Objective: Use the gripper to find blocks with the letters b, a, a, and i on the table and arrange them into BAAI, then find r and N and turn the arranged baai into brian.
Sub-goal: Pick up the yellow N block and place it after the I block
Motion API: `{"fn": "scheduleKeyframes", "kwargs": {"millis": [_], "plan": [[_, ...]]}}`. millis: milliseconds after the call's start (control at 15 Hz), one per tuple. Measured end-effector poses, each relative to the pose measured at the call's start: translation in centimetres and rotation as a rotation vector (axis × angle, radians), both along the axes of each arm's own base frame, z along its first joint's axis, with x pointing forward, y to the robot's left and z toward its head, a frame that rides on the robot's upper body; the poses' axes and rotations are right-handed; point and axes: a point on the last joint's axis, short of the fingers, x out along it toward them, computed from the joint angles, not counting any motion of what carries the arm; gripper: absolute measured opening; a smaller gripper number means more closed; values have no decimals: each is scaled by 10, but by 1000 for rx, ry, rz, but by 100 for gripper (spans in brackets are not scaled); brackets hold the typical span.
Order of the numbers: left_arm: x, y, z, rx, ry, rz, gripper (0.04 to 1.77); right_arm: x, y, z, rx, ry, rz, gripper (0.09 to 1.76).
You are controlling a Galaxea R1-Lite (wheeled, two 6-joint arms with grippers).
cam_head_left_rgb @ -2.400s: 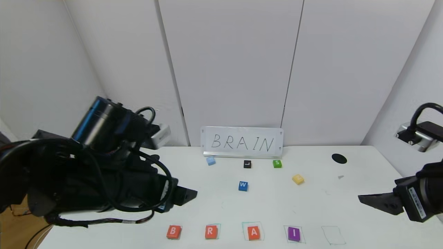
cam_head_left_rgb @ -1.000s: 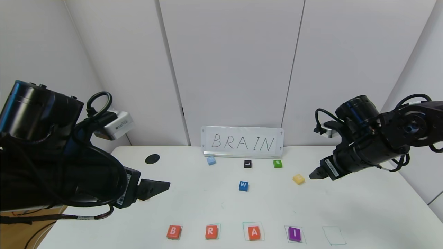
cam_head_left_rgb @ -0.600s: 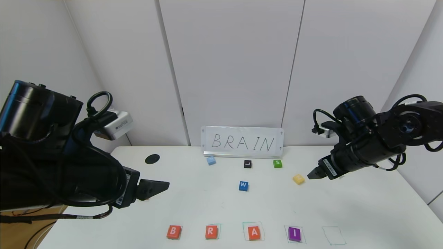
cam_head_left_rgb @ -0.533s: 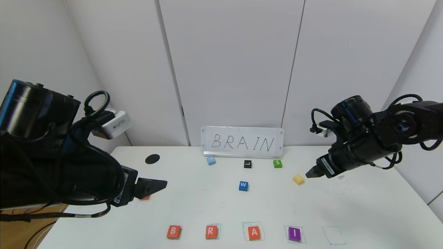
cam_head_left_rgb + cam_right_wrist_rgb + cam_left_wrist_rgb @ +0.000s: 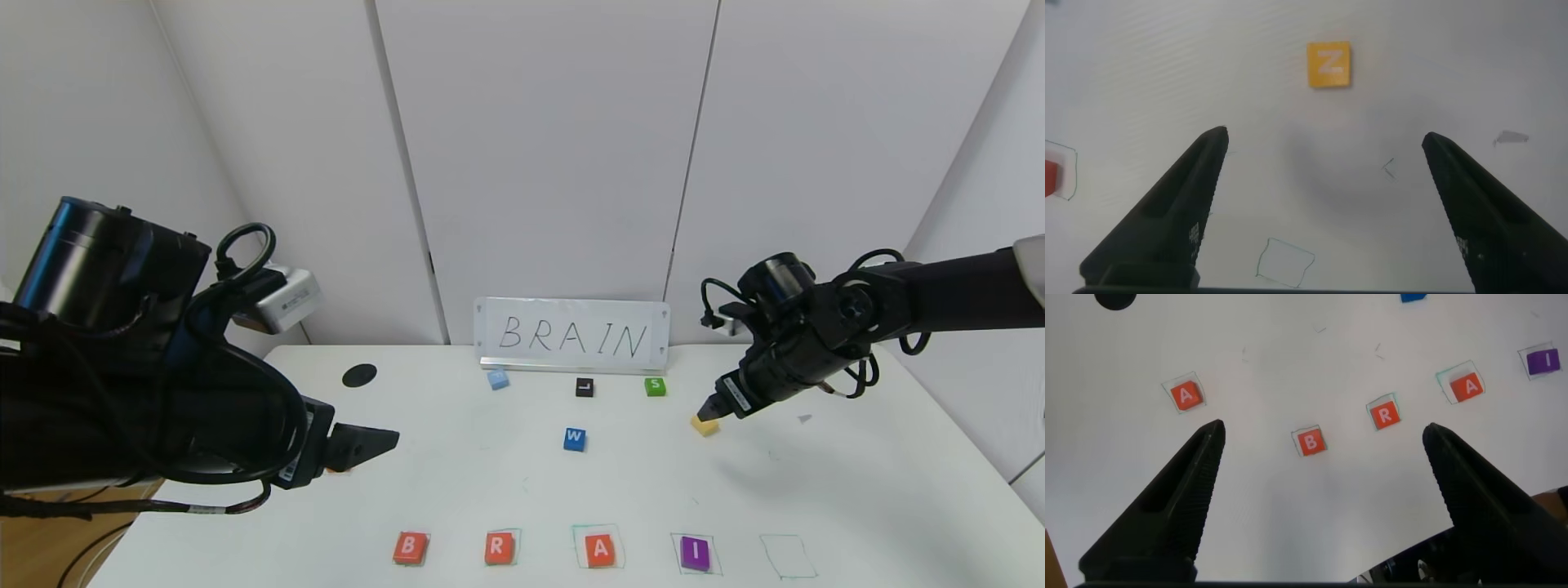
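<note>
The robot's right gripper needs to next move to the yellow N block and close on its opposite sides (image 5: 705,426) (image 5: 1329,66), at the top and bottom of the letter.
Along the front of the white table (image 5: 457,490) lie orange-red B (image 5: 410,547), orange-red R (image 5: 498,547), orange-red A (image 5: 599,549) and purple I (image 5: 695,553); a green drawn square (image 5: 786,555) to their right holds nothing. The yellow N block (image 5: 704,425) lies at the back right. My right gripper (image 5: 709,408) hovers open just above and beside it; the N (image 5: 1329,64) shows beyond the open fingers (image 5: 1208,188). My left gripper (image 5: 371,441) hangs open and empty over the left. Its view shows a second A (image 5: 1185,395), B (image 5: 1309,443), R (image 5: 1385,415), A (image 5: 1467,387) and I (image 5: 1541,361).
A sign reading BRAIN (image 5: 571,336) stands at the back. In front of it lie a light blue block (image 5: 497,380), a black block (image 5: 584,387), a green S block (image 5: 654,386) and a blue W block (image 5: 574,438). A black hole (image 5: 359,375) is at the back left.
My right arm has swung in from the right and dropped toward the yellow N block. My left arm drew back to the left earlier and has hardly moved since.
</note>
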Motion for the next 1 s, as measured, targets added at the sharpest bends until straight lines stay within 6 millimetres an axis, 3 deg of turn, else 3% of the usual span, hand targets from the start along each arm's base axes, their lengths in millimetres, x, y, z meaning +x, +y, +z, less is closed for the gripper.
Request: {"fn": "scheduleKeyframes", "kwargs": {"millis": [333, 1000], "plan": [[2, -1, -4, 7, 13, 0, 172, 10, 2, -5, 4, -5, 0, 171], [6, -3, -9, 23, 32, -8, 172, 29, 7, -38, -12, 15, 17, 171]]}}
